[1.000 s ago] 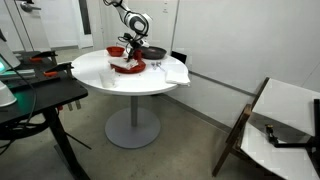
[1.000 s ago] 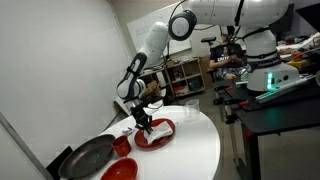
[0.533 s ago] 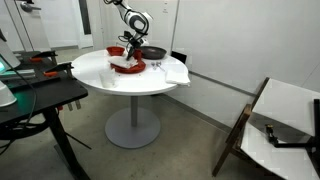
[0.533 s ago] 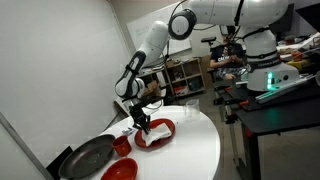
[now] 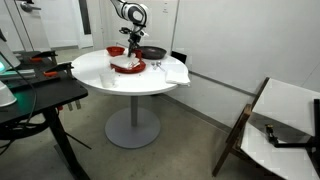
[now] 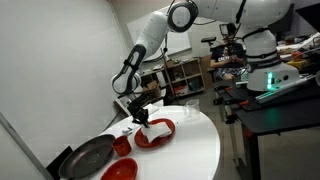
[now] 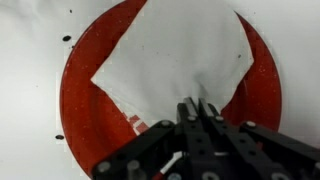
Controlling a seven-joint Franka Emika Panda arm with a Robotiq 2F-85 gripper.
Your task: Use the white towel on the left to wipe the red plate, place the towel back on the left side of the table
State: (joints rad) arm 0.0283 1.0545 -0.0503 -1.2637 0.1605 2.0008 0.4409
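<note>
I should release the white towel on the bare tabletop (image 5: 94,60) between the red plate and the black desk. The towel now dangles over the red plate.
My gripper (image 7: 198,108) is shut on the white towel (image 7: 175,60), pinching its near edge. In the wrist view the towel hangs spread below the jaws and covers the middle of the red plate (image 7: 82,90), whose rim shows on both sides. In both exterior views the gripper (image 5: 133,50) (image 6: 141,112) is held a little above the red plate (image 5: 127,69) (image 6: 157,134), and the towel (image 6: 146,123) dangles down to it. The plate sits on the round white table (image 5: 95,68) (image 6: 195,150).
A black pan (image 6: 88,157) (image 5: 153,52) and a small red bowl (image 6: 122,146) stand close to the plate. A larger white cloth (image 5: 172,72) lies at the table's edge. A black desk (image 5: 30,95) and a chair (image 5: 280,125) stand nearby.
The arm has risen over the last second. The gripper has moved up from the plate with the towel still pinched in it, so the cloth now hangs instead of lying flat.
</note>
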